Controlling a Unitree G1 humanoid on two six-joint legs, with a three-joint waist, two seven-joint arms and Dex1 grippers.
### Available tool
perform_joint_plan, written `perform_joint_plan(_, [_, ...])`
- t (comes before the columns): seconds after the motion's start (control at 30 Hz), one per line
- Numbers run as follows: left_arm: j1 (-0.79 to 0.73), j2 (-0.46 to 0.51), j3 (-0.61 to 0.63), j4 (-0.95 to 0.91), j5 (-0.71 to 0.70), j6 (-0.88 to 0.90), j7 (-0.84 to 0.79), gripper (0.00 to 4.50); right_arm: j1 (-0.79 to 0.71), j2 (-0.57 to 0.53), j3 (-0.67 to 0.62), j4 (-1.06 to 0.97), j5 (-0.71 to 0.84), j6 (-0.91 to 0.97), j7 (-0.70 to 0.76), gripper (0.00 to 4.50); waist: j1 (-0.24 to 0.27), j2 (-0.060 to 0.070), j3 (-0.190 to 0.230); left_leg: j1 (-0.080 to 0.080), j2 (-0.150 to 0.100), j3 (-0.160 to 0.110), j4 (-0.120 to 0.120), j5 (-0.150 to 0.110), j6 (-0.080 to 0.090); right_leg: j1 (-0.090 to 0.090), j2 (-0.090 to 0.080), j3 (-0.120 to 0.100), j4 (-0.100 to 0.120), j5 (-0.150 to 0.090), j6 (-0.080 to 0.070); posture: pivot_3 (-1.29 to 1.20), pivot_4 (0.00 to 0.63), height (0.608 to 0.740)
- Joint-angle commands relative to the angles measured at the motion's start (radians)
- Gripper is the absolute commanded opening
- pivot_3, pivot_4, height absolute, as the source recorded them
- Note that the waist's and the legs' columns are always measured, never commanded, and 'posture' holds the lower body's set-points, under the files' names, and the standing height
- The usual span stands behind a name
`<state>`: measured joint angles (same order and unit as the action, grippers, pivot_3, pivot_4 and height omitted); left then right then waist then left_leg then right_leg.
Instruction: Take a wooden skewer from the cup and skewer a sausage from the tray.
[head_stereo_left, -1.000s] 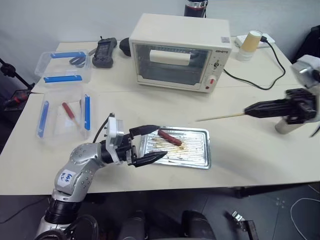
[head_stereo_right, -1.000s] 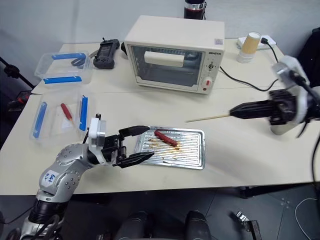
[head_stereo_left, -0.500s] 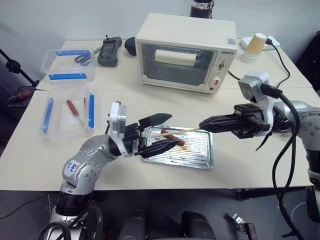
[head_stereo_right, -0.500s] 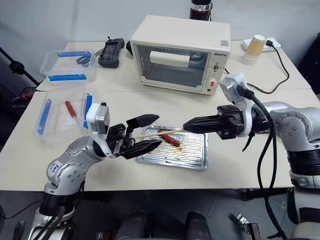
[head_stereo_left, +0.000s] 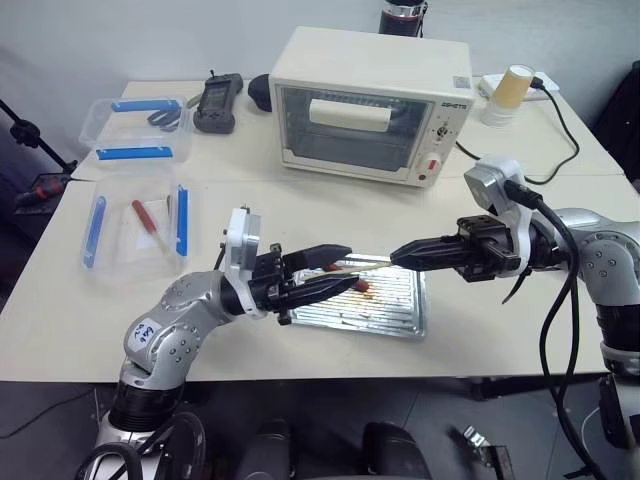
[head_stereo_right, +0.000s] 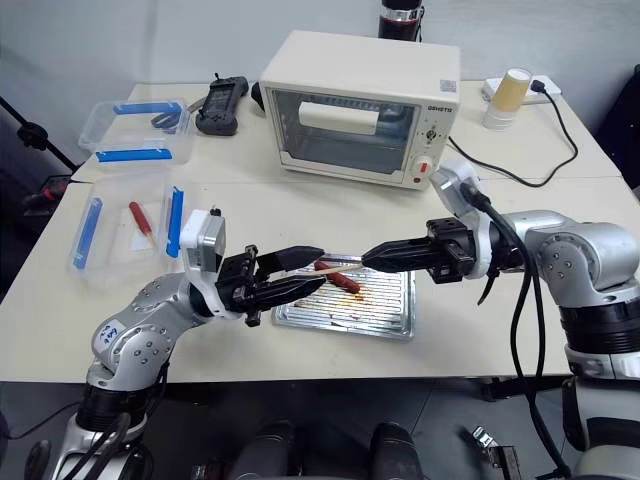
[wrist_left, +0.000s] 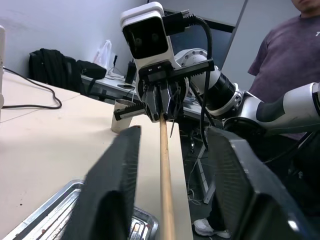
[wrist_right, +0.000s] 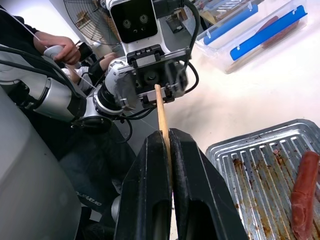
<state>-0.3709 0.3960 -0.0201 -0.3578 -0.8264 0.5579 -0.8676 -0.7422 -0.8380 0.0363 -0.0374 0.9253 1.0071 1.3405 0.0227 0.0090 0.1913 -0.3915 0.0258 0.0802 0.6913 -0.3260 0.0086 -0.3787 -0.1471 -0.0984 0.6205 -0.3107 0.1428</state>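
The right gripper covers the skewer's sharp end, so next the left gripper closes on the skewer's loose end (head_stereo_right: 304, 273), leaving the right gripper to take the sausage.
My right gripper (head_stereo_left: 397, 259) is shut on one end of the thin wooden skewer (head_stereo_left: 350, 268) and holds it level above the tray (head_stereo_left: 400, 310), pointing left. The skewer's free end lies between the fingers of my left gripper (head_stereo_left: 325, 274). In the left wrist view the skewer (wrist_left: 164, 175) runs between the fingers (wrist_left: 112, 195) with a gap on each side. The reddish-brown sausage (head_stereo_right: 341, 281) lies on the tray under the skewer. The metal cup (wrist_left: 118, 122) stands on the table behind my right gripper.
A cream toaster oven (head_stereo_left: 365, 105) stands behind the tray. Two clear plastic boxes (head_stereo_left: 135, 225) with blue bars sit at the left. A paper cup (head_stereo_left: 505, 95) and a black cable are at the back right. A person in a purple shirt (wrist_left: 285, 55) stands nearby.
My right gripper swung in from the right with the skewer and set its tip between my left fingers. Those fingers have narrowed around it. The head camera also shifted.
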Motion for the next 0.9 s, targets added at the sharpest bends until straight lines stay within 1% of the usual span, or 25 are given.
perform_joint_plan(0.03, [-0.005,0.004,-0.009,-0.036,0.012,-0.014,-0.008,0.69,-0.013,0.01,-0.031,-0.016,0.003,-0.011,0.011,0.0,0.0,0.0,0.0,0.0,0.0,0.0,0.0,0.0,0.0,0.0,0.0,0.0,0.0,0.0,0.0,0.0,0.15,0.74])
perform_joint_plan(0.1, [-0.003,0.006,-0.013,-0.036,0.019,-0.014,-0.009,0.03,-0.014,0.014,-0.032,-0.015,0.001,-0.013,0.011,0.0,0.0,0.0,0.0,0.0,0.0,0.0,0.0,0.0,0.0,0.0,0.0,0.0,0.0,0.0,0.0,0.0,0.15,0.74])
perform_joint_plan(0.27, [-0.005,0.002,-0.013,-0.034,0.024,-0.01,-0.003,0.03,-0.018,0.017,-0.032,-0.012,-0.006,-0.015,0.017,0.0,0.001,0.0,0.0,0.0,0.0,0.0,0.0,0.0,0.0,0.0,0.0,0.0,0.0,0.0,0.0,0.0,0.15,0.74])
perform_joint_plan(0.37, [-0.011,0.003,-0.01,-0.029,0.001,0.036,0.024,0.03,-0.019,0.016,-0.031,-0.011,-0.014,-0.019,0.023,0.0,0.0,0.0,0.0,0.0,0.0,0.0,0.0,0.0,0.0,0.0,0.0,0.0,0.0,0.0,0.0,0.0,0.15,0.74])
perform_joint_plan(0.43, [-0.014,0.012,-0.016,-0.031,-0.007,0.058,0.018,0.58,-0.019,0.017,-0.031,-0.01,-0.019,-0.02,0.027,0.0,0.0,0.0,0.0,0.0,0.0,0.0,0.0,0.0,0.0,0.0,0.0,0.0,0.0,0.0,0.0,0.0,0.15,0.74])
perform_joint_plan(0.5, [-0.011,0.021,-0.028,-0.035,0.014,0.056,0.01,1.0,-0.019,0.017,-0.031,-0.009,-0.024,-0.022,0.029,0.0,0.0,0.0,0.0,0.0,0.0,0.0,0.0,0.0,0.0,0.0,0.0,0.0,0.0,0.0,0.0,0.0,0.15,0.74])
perform_joint_plan(0.63, [-0.006,0.015,-0.033,-0.033,0.028,0.041,0.014,2.22,-0.019,0.018,-0.032,-0.008,-0.032,-0.024,0.035,0.0,0.0,0.0,0.0,0.0,0.0,0.0,0.0,0.0,0.0,0.0,0.0,0.0,0.0,0.0,0.0,0.0,0.15,0.74])
perform_joint_plan(0.67, [-0.005,0.014,-0.034,-0.032,0.03,0.039,0.011,2.47,-0.019,0.018,-0.031,-0.009,-0.034,-0.025,0.036,0.0,0.0,0.0,0.0,0.0,0.0,0.0,0.0,0.0,0.0,0.0,0.0,0.0,0.0,0.0,0.0,0.0,0.15,0.74])
perform_joint_plan(0.87, [-0.005,0.009,-0.033,-0.025,0.035,0.024,0.002,2.47,-0.016,0.016,-0.027,-0.01,-0.045,-0.032,0.045,0.0,0.0,0.0,0.0,0.0,0.0,0.0,0.0,0.0,0.0,0.0,0.0,0.0,-0.001,0.0,0.0,0.0,0.15,0.74])
perform_joint_plan(0.9, [-0.005,0.009,-0.033,-0.023,0.035,0.022,0.0,2.29,-0.016,0.016,-0.027,-0.01,-0.046,-0.033,0.045,0.0,0.0,0.0,0.0,0.0,0.0,0.0,0.0,0.0,0.0,0.0,0.0,0.0,0.0,0.0,0.0,0.0,0.15,0.74])
